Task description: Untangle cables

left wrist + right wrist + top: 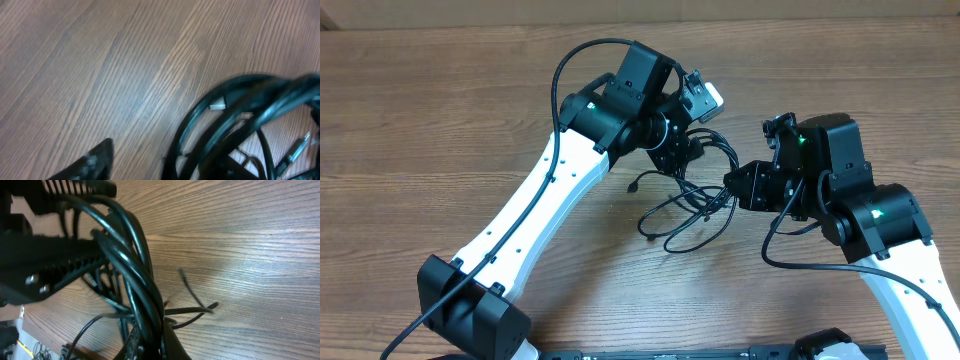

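My right gripper bunches the twisted cables against my left gripper, so it should open, flatten the loops and take their outer edge [733, 160].
The cables [690, 205] hang as a tangle of thin black loops above the wooden table between my two grippers. My left gripper [682, 150] sits at the tangle's upper left. In the left wrist view only one fingertip [102, 152] shows, with bare wood between it and the blurred cables [235, 110] at the right, so it looks open. A silver-tipped plug [296, 149] shows at the far right. My right gripper [732, 185] is at the tangle's right side. In the right wrist view it [160, 342] is shut on a thick bundle of the cables [130, 255].
One plug end [634, 185] hangs loose at the left of the tangle, and a thin end [212, 306] sticks out to the right. The left arm's black body [40, 265] is close to my right gripper. The table's far edge [440, 22] runs along the top.
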Available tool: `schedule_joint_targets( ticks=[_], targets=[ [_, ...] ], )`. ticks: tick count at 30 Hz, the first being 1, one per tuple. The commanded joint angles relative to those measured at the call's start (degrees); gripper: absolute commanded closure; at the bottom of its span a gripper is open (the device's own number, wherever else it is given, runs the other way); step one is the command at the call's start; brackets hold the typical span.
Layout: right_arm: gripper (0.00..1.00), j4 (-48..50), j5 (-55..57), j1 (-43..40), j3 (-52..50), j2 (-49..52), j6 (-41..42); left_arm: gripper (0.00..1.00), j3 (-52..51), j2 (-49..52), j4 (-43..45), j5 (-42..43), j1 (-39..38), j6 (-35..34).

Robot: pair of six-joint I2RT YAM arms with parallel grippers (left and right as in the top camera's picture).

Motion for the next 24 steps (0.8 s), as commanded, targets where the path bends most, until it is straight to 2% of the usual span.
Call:
schedule_joint_targets(
  ticks=[1,3,9,10,11,13,16,18,22,24],
  targets=[
    [0.96,0.2,-1.5,-0.2,1.2,-0.3,0.2,0.53,0.5,-1.6,-0.2,-3.1,-0.2,-1.8],
    [0.96,0.2,-1.6,-0.2,1.2,-0.3,0.2,0.63,0.5,-1.6,-0.1,-3.1,-0.6,-1.7],
    [0.95,0.1,-1.6,-0.2,1.2,-0.3,0.2,0.81,0.5,-1.5,0.1,-3.0,-1.1,-1.7],
    [0.92,0.0,-1.6,-0.2,1.2,-0.3,0.2,0.85,0.5,-1.5,0.2,-2.7,-1.1,-1.7],
    [0.83,0.0,-1.6,-0.2,1.2,-0.3,0.2,0.88,0.5,-1.5,0.3,-1.9,-1.1,-1.7],
    [0.59,-0.3,-1.4,-0.2,1.2,-0.3,0.2,0.92,0.5,-1.5,0.7,-1.0,-1.0,-2.6],
    [0.44,-1.0,1.0,-0.2,1.2,-0.3,0.0,0.95,0.5,-1.5,0.7,-0.1,-1.0,-2.8],
    [0.38,-1.8,3.7,-0.2,1.2,-0.3,0.0,0.96,0.5,-1.5,0.7,0.1,-1.0,-3.2],
    [0.36,-2.6,7.7,-0.2,1.2,-0.3,-0.5,0.96,0.5,-1.5,0.7,0.6,-1.0,-3.4],
    [0.36,-1.9,7.8,-0.2,1.2,-0.3,-4.3,0.96,0.5,-1.5,0.7,1.7,-1.0,-3.6]
  ],
)
